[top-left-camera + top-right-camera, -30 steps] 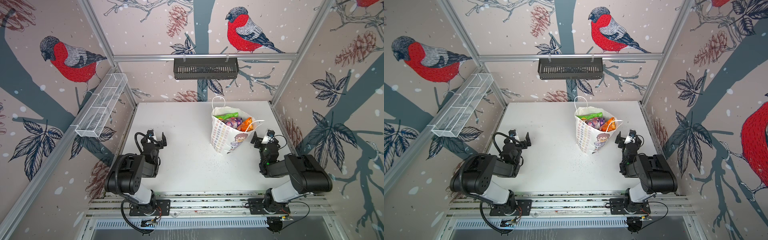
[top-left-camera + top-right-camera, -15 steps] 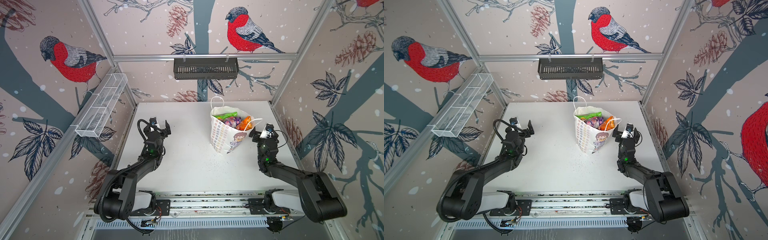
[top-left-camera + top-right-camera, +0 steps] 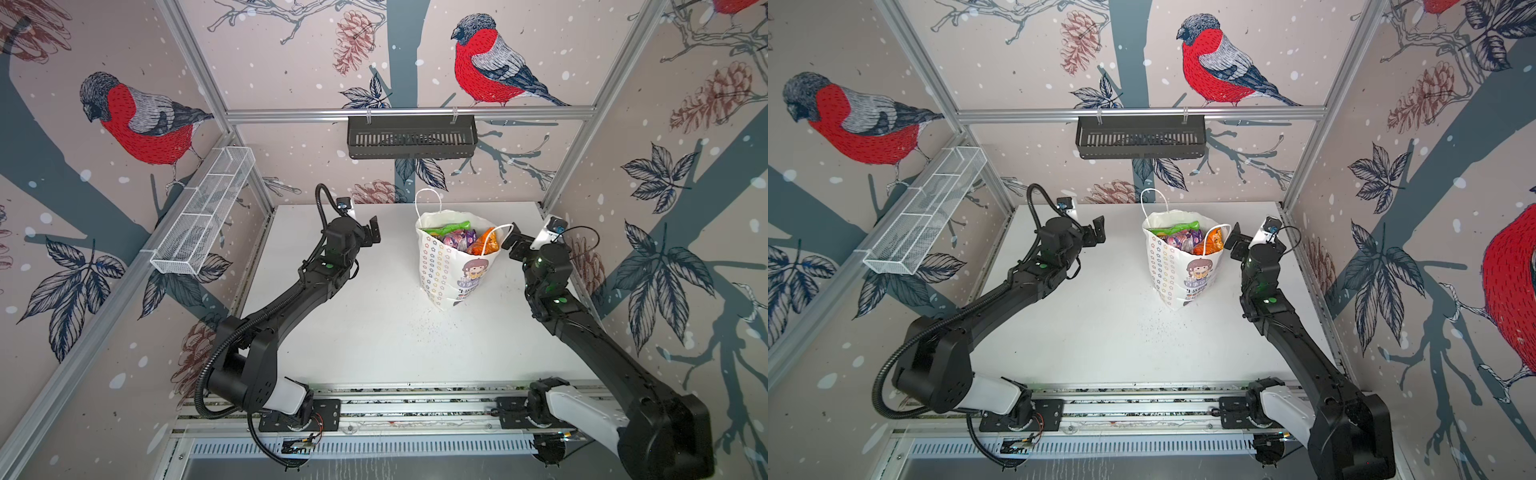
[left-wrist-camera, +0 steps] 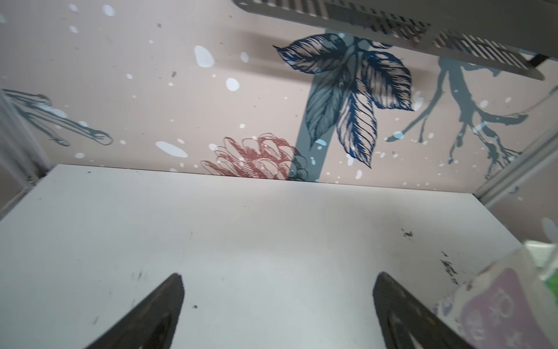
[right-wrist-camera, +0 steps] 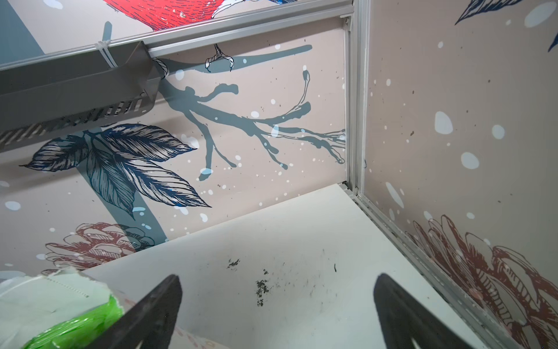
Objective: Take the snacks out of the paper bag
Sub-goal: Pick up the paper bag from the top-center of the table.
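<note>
Next, I move my left gripper to the paper bag's rim (image 3: 418,227) (image 4: 530,256) beside the green packet, on the side that faces that gripper, and close it there.
The white paper bag (image 3: 446,272) (image 3: 1173,274) stands upright on the white table (image 3: 374,332), right of the middle, its mouth open. Snacks fill its top: a green packet (image 3: 446,227) (image 3: 1175,227), a purple one (image 3: 457,239) and an orange one (image 3: 485,241) (image 3: 1210,242); whatever lies lower is hidden. My left gripper (image 3: 368,232) (image 4: 277,290) hangs open and empty a hand's width left of the bag. My right gripper (image 3: 515,243) (image 5: 277,291) is open and empty, close beside the bag's right rim near the loop handle. The bag's edge (image 4: 498,305) (image 5: 45,290) shows in both wrist views.
A black slotted basket (image 3: 411,137) hangs on the back wall above the bag. A white wire shelf (image 3: 203,216) runs along the left wall. Dark crumbs (image 3: 432,324) dot the table in front of the bag. The aluminium frame rail (image 5: 422,256) runs close to my right gripper.
Both arms have unfolded from near the front rail and reached toward the back. The left gripper now sits left of the bag, the right one beside its right rim. Both stayed open.
</note>
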